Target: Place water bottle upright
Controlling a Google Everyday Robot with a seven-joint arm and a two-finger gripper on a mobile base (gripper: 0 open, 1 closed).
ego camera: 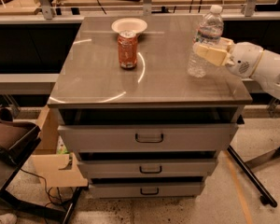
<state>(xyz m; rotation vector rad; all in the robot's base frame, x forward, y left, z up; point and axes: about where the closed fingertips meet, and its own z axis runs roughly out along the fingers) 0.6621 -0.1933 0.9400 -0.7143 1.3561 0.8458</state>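
Next, my gripper sets the water bottle down on the grey cabinet top [191,81], where I should let go of it between the soda can and the front corner.
The water bottle [209,30] is clear ribbed plastic with a white cap. It is held upright near the right edge of the grey cabinet top [98,78], its base just above the surface. My gripper [206,49] reaches in from the right on a white arm. Its tan fingers [213,54] are closed around the middle of the bottle.
An orange-red soda can [127,49] stands upright at the middle back, in front of a white bowl [129,25]. The cabinet has three drawers [149,137] below. A cardboard box [51,164] and a chair [9,136] are at the left. Black stand legs [252,178] are on the floor at the right.
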